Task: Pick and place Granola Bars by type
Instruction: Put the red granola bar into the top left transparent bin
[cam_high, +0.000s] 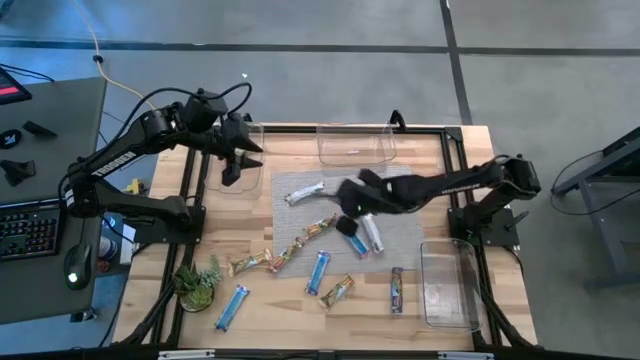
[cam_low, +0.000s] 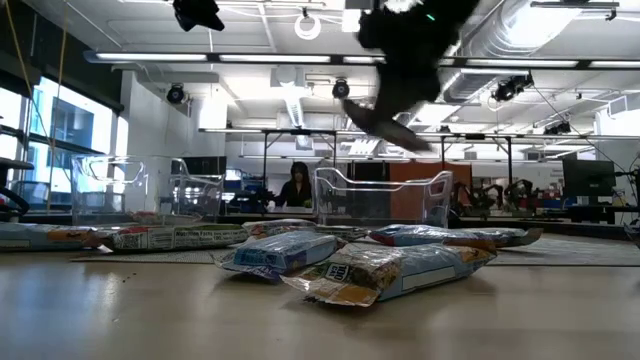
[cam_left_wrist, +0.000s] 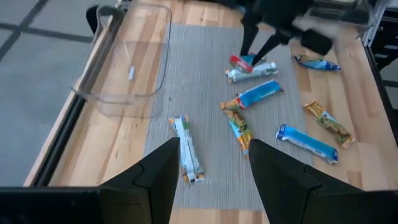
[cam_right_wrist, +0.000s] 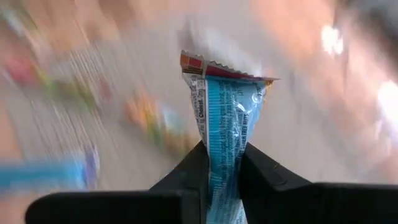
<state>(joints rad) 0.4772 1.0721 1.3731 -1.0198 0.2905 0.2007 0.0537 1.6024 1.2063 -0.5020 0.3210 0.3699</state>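
Observation:
My right gripper is going to put the blue bar down inside the clear bin (cam_high: 245, 153) beside my left gripper.
Several wrapped granola bars lie on the grey mat (cam_high: 300, 215) and the wooden table: blue ones (cam_high: 318, 272) (cam_high: 231, 307), tan-orange ones (cam_high: 338, 291) (cam_high: 250, 263), white ones (cam_high: 305, 193) (cam_high: 372, 235) and a dark one (cam_high: 397, 290). My right gripper (cam_high: 348, 212) is over the mat's middle, shut on a blue bar (cam_right_wrist: 224, 118). My left gripper (cam_high: 232, 168) is open and empty at the far left, beside a clear bin (cam_high: 243, 140). It also shows in the left wrist view (cam_left_wrist: 214, 155). My right gripper pinches the blue bar between its two fingers (cam_right_wrist: 264, 171), on a part of the wrapper (cam_right_wrist: 222, 163) away from its red crimped end. The bar lies along the fingers and sticks out past their tips. Its red crimped end (cam_right_wrist: 211, 65) is free. The wrapper is squeezed narrow at the fingers.
A second clear bin (cam_high: 355, 145) stands at the far middle and a third (cam_high: 447, 285) at the near right. A small green plant (cam_high: 197, 283) sits at the near left. A person sits far off in the room (cam_low: 297, 185).

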